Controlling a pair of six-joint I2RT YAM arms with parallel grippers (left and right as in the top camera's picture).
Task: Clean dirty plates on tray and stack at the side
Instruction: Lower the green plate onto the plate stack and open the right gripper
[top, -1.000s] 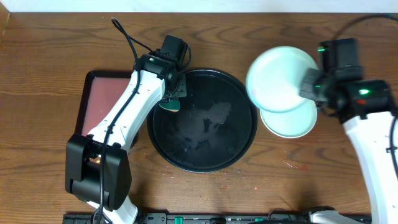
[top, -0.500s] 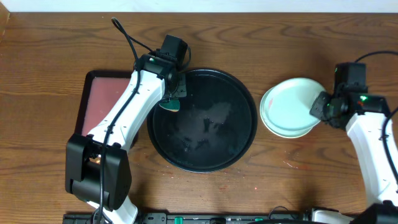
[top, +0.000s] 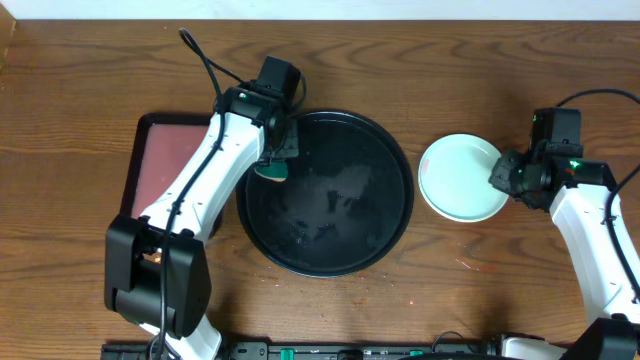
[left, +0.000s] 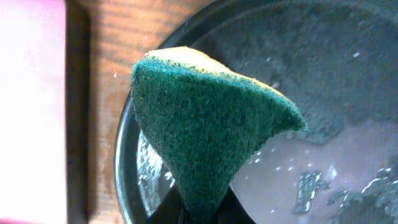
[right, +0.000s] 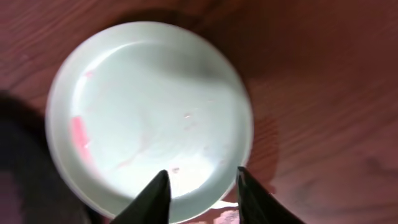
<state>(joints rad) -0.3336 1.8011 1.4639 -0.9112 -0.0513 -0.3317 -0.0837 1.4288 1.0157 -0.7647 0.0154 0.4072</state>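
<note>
Next, my left gripper sets the green and yellow sponge down near the middle of the dark-red tray (top: 183, 188).
A mint-blue plate (top: 460, 178) lies on top of the stack on the table right of the black tray (top: 325, 245). In the right wrist view the plate (right: 149, 118) shows a red smear on its left inner side. My right gripper (top: 503, 176) is open, with its fingers (right: 200, 177) spread just over the plate's near rim. The black tray is wet and holds no plates. My left gripper (top: 283, 150) is shut on a green and yellow sponge (left: 205, 118) over the tray's left rim (left: 127, 180). How many plates lie beneath is hidden.
A dark-red rectangular tray (top: 160, 160) lies left of the black tray, partly under my left arm. A cable runs over the table behind the left arm. Small red specks mark the wood at the front right (top: 475, 265).
My right gripper has lowered the mint-blue plate from above onto the stack at the right and let go of it. The left arm and sponge have not moved.
</note>
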